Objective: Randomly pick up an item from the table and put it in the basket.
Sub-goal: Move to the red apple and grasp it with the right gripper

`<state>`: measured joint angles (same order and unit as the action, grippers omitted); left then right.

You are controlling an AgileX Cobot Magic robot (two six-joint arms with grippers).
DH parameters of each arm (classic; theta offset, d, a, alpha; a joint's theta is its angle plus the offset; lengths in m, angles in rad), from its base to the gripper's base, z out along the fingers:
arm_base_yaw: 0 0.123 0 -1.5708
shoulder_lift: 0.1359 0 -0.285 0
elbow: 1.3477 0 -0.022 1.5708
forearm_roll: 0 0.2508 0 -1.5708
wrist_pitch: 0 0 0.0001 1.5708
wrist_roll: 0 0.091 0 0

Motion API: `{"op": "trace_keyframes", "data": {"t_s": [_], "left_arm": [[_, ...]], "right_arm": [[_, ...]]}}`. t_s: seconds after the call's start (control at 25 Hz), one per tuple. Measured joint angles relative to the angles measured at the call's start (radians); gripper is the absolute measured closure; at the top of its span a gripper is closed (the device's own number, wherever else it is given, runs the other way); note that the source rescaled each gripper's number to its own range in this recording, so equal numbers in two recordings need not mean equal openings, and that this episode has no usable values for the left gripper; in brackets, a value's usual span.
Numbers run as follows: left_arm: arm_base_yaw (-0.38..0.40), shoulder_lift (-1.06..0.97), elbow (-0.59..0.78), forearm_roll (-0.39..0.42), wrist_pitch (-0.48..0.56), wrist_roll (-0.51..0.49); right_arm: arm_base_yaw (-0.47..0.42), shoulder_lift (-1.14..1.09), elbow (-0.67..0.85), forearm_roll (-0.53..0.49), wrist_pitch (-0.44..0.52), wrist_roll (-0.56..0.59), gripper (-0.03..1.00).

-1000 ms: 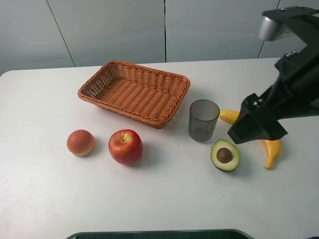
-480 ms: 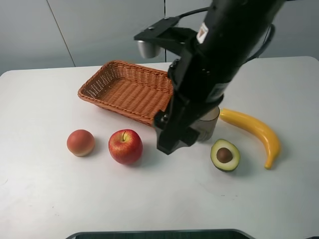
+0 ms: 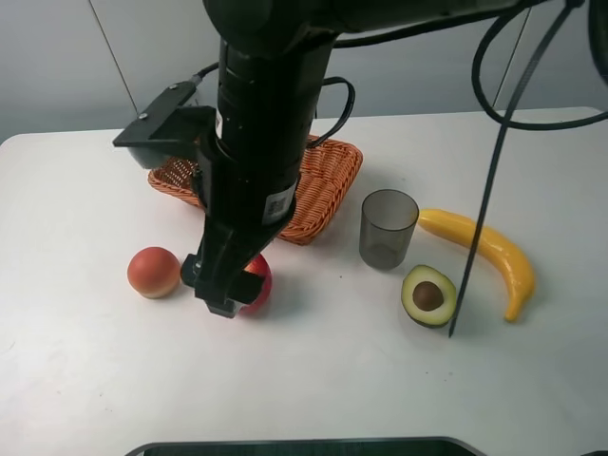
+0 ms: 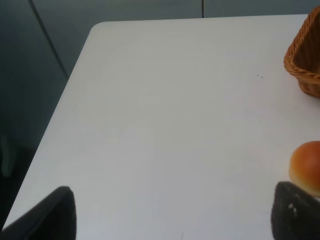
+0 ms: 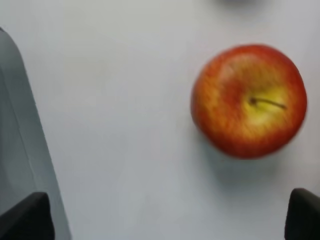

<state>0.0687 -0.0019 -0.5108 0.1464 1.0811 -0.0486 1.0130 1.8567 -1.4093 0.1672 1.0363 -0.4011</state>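
My right gripper needs to grip the red apple's middle (image 3: 256,285) (image 5: 250,102) next, with its fingers on opposite sides of the apple's stem.
The red apple (image 5: 249,100), with yellow around its stem, lies on the white table (image 3: 85,361). In the exterior view only its right edge (image 3: 260,277) shows behind my right arm. My right gripper (image 3: 221,291) has reached across the middle and hovers over the apple's left side. In the right wrist view the gripper (image 5: 165,220) is open and empty, and the apple lies off to one side, not between the fingertips (image 5: 25,217). The wicker basket (image 3: 331,180) stands behind, partly hidden by the arm. My left gripper (image 4: 175,220) is open and empty over bare table near the peach (image 4: 306,167).
An orange-pink peach (image 3: 153,272) lies left of the apple. A grey translucent cup (image 3: 388,228), a halved avocado (image 3: 428,295) and a banana (image 3: 484,249) lie to the right. A cable (image 3: 480,218) hangs over the right side. A basket corner (image 4: 305,65) shows in the left wrist view.
My right arm has swung from the table's right side across the middle to the left. It now covers part of the basket and apple. The objects have not moved.
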Motion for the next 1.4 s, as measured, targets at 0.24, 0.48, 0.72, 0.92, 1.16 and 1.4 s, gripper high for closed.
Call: {"op": "trace_keyframes", "data": {"t_s": [0.24, 0.48, 0.72, 0.92, 1.16, 1.4], "left_arm": [[0.0, 0.0, 0.0, 0.0, 0.0, 0.0], [0.0, 0.0, 0.0, 0.0, 0.0, 0.0], [0.0, 0.0, 0.0, 0.0, 0.0, 0.0], [0.0, 0.0, 0.0, 0.0, 0.0, 0.0], [0.0, 0.0, 0.0, 0.0, 0.0, 0.0], [0.0, 0.0, 0.0, 0.0, 0.0, 0.0]], "right_arm": [[0.031, 0.071, -0.023, -0.053, -0.039, -0.109, -0.03], [0.032, 0.144, -0.092, -0.09, -0.083, -0.139, -0.03], [0.032, 0.201, -0.131, -0.097, -0.099, -0.17, -0.03], [0.014, 0.232, -0.131, -0.101, -0.109, -0.181, -0.03], [0.004, 0.253, -0.131, -0.107, -0.126, -0.183, -0.03], [0.004, 0.284, -0.132, -0.123, -0.136, -0.183, -0.03]]}}
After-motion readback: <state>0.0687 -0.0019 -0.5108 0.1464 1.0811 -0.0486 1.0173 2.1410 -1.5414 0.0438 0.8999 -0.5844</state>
